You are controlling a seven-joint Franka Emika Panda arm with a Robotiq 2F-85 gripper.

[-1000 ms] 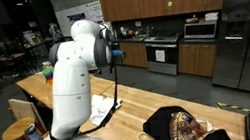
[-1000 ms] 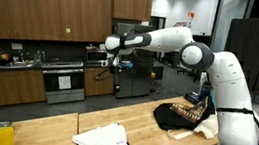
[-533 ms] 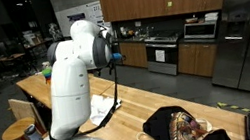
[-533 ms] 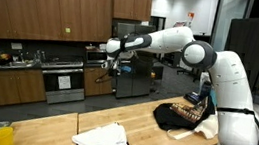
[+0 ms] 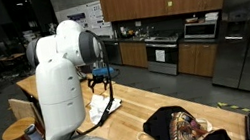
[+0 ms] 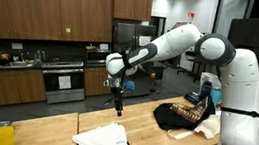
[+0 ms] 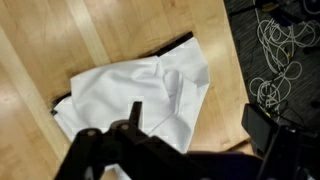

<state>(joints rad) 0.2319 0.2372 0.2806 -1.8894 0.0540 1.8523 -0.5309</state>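
Note:
My gripper should next move to the white cloth's raised fold (image 5: 100,104) (image 7: 178,102), inward from its dark edge, and close there.
A crumpled white cloth (image 7: 130,95) with a dark edge lies on the wooden table (image 7: 60,40). It shows in both exterior views (image 5: 103,108) (image 6: 104,138). My gripper (image 7: 200,125) is open and empty, its two dark fingers spread wide. It hangs pointing down above the cloth's edge in both exterior views (image 5: 101,81) (image 6: 118,106), apart from the cloth.
A dark garment with a patterned lining (image 5: 180,127) (image 6: 184,116) lies further along the table near my base. A wooden stool (image 5: 19,132) stands beside the table. Tangled cables (image 7: 275,50) lie on the floor past the table edge. A yellow cup (image 6: 2,134) sits at the table's corner.
The arm has swung down from high over the table to just above the white cloth. The cloth has not moved.

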